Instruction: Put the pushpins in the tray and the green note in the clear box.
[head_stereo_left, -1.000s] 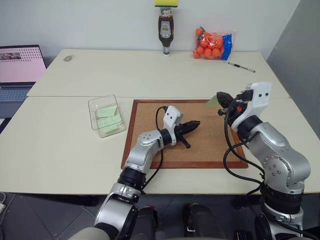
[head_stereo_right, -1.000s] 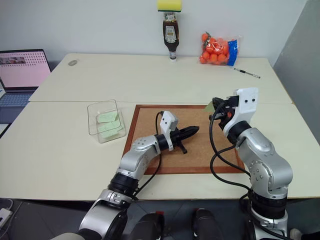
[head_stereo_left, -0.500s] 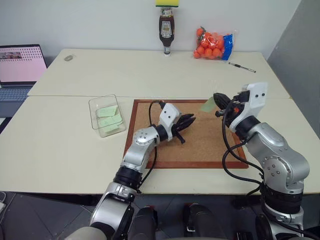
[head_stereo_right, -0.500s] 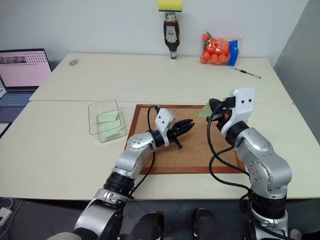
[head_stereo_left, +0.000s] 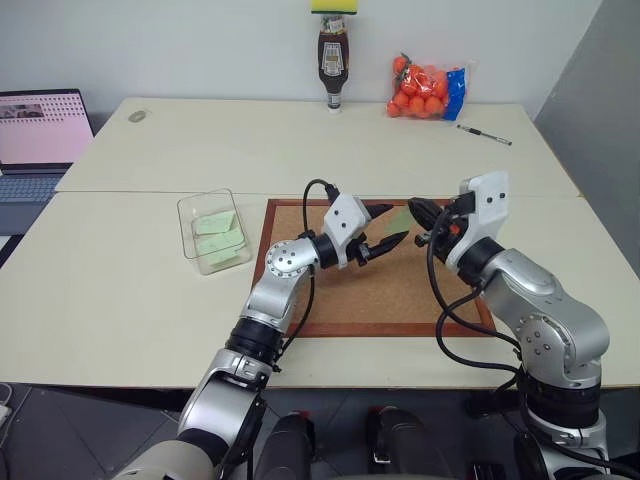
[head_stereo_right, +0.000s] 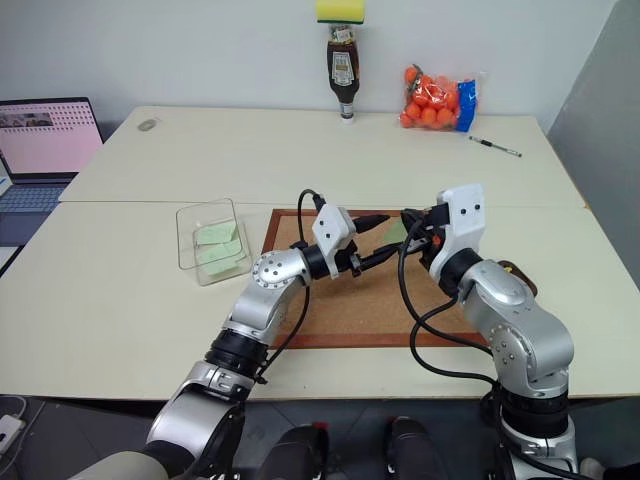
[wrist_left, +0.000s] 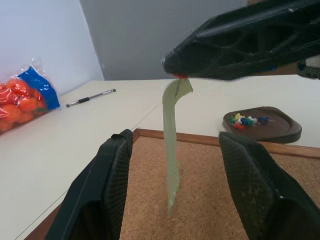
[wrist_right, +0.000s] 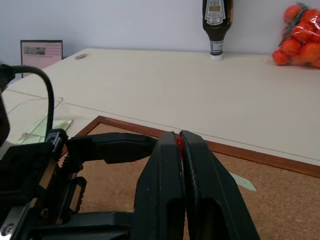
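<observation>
My right gripper is holding the red pushpin with the green note hanging from it, so next my left gripper grips the hanging note (wrist_left: 170, 137) and tries to pull it off the pushpin.
My right gripper (head_stereo_left: 416, 209) is shut on a red pushpin (wrist_left: 179, 76) above the cork board (head_stereo_left: 330, 300). The green note (wrist_left: 171, 145) hangs down from that pin as a thin pale strip. My left gripper (head_stereo_left: 396, 224) is raised over the board and open, one finger (wrist_left: 111, 190) on each side of the hanging note without touching it. The tray (wrist_left: 285, 131), a dark brown dish, sits beyond the board's edge with several coloured pushpins (wrist_left: 243, 121) in it. The clear box (head_stereo_left: 212, 232) stands left of the board with pale green slips inside.
A laptop (head_stereo_left: 40, 140) is at the far left. A sauce bottle (head_stereo_left: 332, 62), a bag of oranges (head_stereo_left: 425, 87) and a pen (head_stereo_left: 484, 134) stand along the back of the table. The wood-framed cork board lies between my two arms.
My left gripper lifted off the cork board, rolled and opened. My right gripper carried the pinned note leftward, so the note now hangs between the left fingers.
</observation>
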